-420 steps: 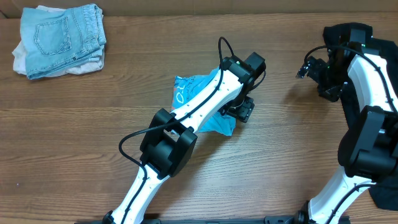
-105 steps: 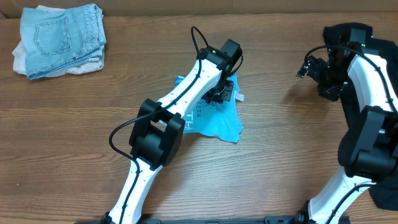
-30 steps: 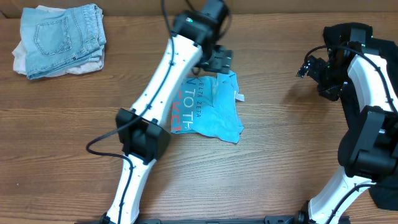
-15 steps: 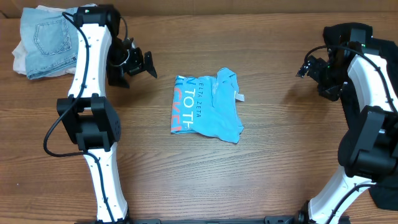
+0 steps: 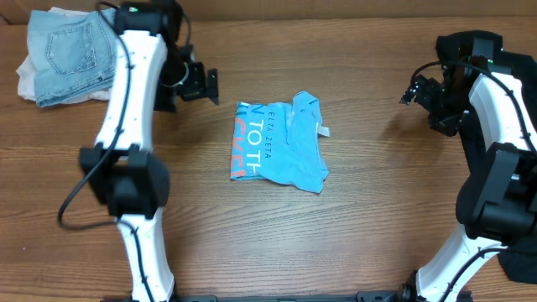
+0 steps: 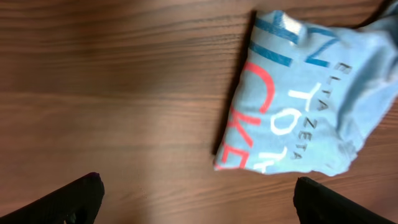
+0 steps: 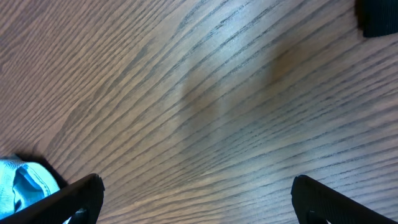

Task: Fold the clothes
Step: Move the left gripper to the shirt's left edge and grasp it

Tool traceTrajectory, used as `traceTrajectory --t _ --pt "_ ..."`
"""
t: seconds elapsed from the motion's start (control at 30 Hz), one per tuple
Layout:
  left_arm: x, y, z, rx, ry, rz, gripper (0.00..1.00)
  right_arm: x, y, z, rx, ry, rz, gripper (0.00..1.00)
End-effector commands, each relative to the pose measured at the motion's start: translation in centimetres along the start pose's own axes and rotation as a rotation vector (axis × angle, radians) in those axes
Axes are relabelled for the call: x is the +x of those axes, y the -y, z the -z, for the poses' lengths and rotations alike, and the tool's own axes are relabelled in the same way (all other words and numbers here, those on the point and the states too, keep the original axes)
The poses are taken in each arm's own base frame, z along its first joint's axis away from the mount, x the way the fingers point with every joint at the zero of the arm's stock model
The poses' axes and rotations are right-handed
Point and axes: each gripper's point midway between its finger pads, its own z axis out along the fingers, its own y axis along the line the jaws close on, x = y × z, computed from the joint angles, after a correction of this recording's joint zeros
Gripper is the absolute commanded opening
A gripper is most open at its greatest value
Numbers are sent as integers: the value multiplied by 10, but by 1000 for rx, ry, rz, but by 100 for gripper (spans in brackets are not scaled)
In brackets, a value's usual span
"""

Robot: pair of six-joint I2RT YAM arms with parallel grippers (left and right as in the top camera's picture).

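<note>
Next, my left gripper closes its fingers on the folded edge (image 5: 237,137) (image 6: 239,106) next to the red-orange mark, halfway along that side of the light sky-blue T-shirt.
The light sky-blue T-shirt (image 5: 277,144) lies folded in a rough rectangle at the table's middle, white lettering and a red-orange mark facing up. It also shows in the left wrist view (image 6: 311,99) and as a corner in the right wrist view (image 7: 22,180). My left gripper (image 5: 201,84) is open and empty, above bare wood to the shirt's upper left; in its own view the jaws (image 6: 199,208) are wide apart. My right gripper (image 5: 411,91) is open and empty at the far right, its jaws (image 7: 202,202) over bare wood. A dark cloth (image 5: 518,267), perhaps the black shirt, lies along the right edge, up to the back right.
A stack of folded light-blue jeans and white cloth (image 5: 80,52) sits at the back left corner. The wooden table (image 5: 352,226) shows bare wood around the shirt. A black shape (image 7: 379,15) shows at the right wrist view's top right.
My left arm let go of the blue shirt, swung away to the left, and has now shifted slightly right. The shirt stays folded in place. The right arm has not moved.
</note>
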Motion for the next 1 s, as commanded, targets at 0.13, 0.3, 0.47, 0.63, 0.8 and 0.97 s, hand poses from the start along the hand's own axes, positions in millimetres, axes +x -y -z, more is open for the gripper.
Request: traceTrajectory --t 0.13,0.3,0.47,0.63,0.8,0.97 --pt "48 8 35 -73 68 -47 100 -8 -9 16 -21 48 8 100" --pt "44 9 -23 -70 33 -45 100 -8 -9 16 -21 48 8 100" --pt "28 29 -80 209 53 -81 100 -8 -9 16 -21 48 8 100" --pt "19 35 -104 431 95 -94 100 -8 -9 16 -21 48 8 100" --pt "32 23 -138 459 55 -64 100 -8 -9 16 -21 48 8 100" --pt "41 33 -164 516 5 -74 100 -8 -9 16 -21 48 8 100"
